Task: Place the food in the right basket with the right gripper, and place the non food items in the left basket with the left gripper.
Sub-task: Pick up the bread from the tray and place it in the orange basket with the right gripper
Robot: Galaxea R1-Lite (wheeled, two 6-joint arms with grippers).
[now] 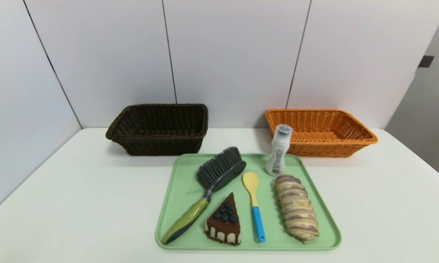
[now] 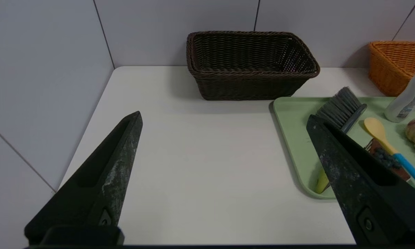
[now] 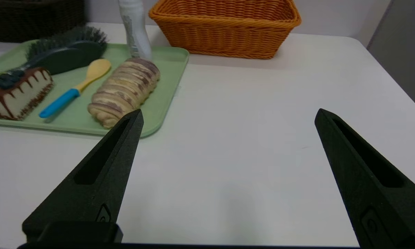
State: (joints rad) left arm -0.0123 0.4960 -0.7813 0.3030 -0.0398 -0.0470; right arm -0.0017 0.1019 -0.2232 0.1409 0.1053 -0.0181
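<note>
The braided loaf is next, so my right gripper needs to move to the braided loaf's middle [image 1: 295, 201] [image 3: 123, 88], beside the yellow spoon on the green tray, and close there.
On the green tray [image 1: 175, 204] lie the grey-bristled brush [image 1: 219, 171], the chocolate cake wedge [image 1: 224, 221], the yellow spoon with a blue handle [image 1: 254, 201] and the braided loaf [image 1: 296, 206]; the white bottle [image 1: 279, 149] stands at the tray's back. The dark brown left basket [image 1: 159, 128] and the orange right basket [image 1: 320, 131] sit empty by the wall. Neither arm shows in the head view. My left gripper [image 2: 224, 117] hangs open over bare table, left of the tray. My right gripper [image 3: 228, 114] is open over bare table, right of the tray and the loaf [image 3: 124, 90].
The white table [image 1: 76, 190] runs to a wall behind the baskets and to a side wall on the left. A grey panel stands past the table's right edge [image 1: 424, 109]. Bare table lies on both sides of the tray.
</note>
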